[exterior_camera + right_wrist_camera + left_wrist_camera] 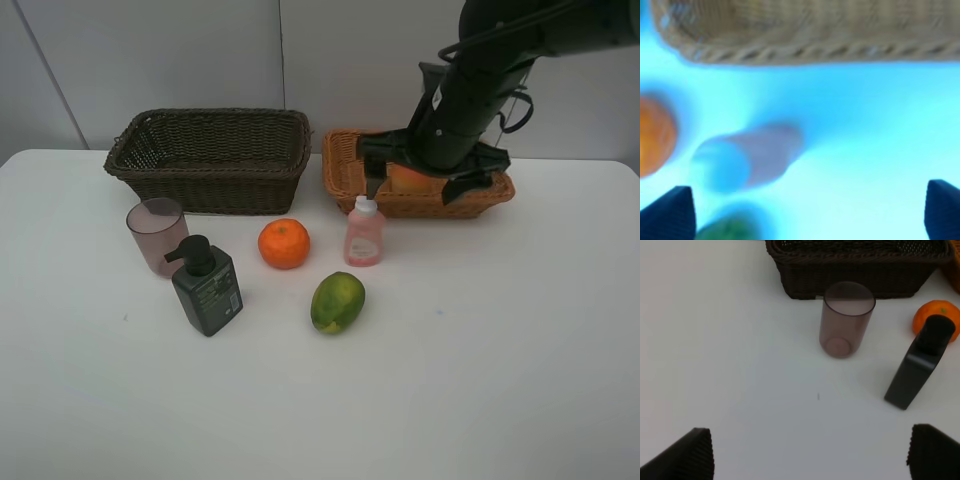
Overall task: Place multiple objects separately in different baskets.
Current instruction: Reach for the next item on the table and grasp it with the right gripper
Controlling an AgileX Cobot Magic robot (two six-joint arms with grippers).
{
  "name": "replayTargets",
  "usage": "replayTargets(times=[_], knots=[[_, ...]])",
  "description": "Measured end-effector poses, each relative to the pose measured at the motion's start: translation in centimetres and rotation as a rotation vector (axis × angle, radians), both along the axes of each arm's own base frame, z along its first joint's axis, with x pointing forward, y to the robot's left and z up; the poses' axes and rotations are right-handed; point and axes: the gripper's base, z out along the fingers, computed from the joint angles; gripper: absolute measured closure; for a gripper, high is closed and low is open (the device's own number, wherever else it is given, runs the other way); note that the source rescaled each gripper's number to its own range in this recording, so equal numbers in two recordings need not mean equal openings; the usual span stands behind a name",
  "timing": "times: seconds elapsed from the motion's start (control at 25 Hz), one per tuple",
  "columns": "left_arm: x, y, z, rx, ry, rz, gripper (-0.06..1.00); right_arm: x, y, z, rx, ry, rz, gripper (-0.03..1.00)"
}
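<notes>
I need to next move my right gripper to the green mango-like fruit in front of the pink white-capped bottle and close it around the fruit's middle (338,303).
My right gripper (416,187) (810,215) is open above the front of the shallow light orange-brown basket (345,170) (805,35). The red-yellow peach (404,181) lies in that basket between the fingers. On the table in front stand the pink white-capped bottle (364,232) (747,155), the orange (284,243) (652,135) (935,317), the green mango-like fruit (337,301) (732,227), the dark green pump bottle (205,285) (919,365) and the mauve cup (157,234) (846,319). The dark brown basket (210,160) (855,267) holds nothing I can see. My left gripper (810,455) is open and empty, near the cup.
The white table (480,380) runs wide to the front and right. A pale wall (200,50) stands behind the baskets. The right arm (480,80) leans over the light basket from the back right. The right wrist view is blurred and blue-tinted.
</notes>
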Motion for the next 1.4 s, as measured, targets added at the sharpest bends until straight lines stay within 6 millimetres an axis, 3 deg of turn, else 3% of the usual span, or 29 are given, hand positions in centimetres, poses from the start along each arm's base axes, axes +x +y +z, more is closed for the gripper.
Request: replayTargets(times=[0.24, 0.44, 0.68, 1.08, 1.4], knots=[[0.0, 0.0, 0.0, 0.0, 0.0, 0.0, -0.06, -4.3, 3.3, 1.2, 0.037, -0.001, 0.048, -0.03], [0.0, 0.0, 0.0, 0.0, 0.0, 0.0, -0.06, -6.4, 5.2, 0.3, 0.049, 0.021, 0.012, -0.03], [0.0, 0.0, 0.0, 0.0, 0.0, 0.0, -0.06, -7.1, 6.0, -1.5, 0.05, -0.015, -0.113, -0.03], [0.0, 0.0, 0.0, 0.0, 0.0, 0.0, -0.06, -7.5, 7.9, -5.4, 0.065, 0.001, -0.108, -0.03], [0.0, 0.0, 0.0, 0.0, 0.0, 0.0, -0.06, -7.3, 8.2, -8.1, 0.038, 0.042, -0.145, -0.03]])
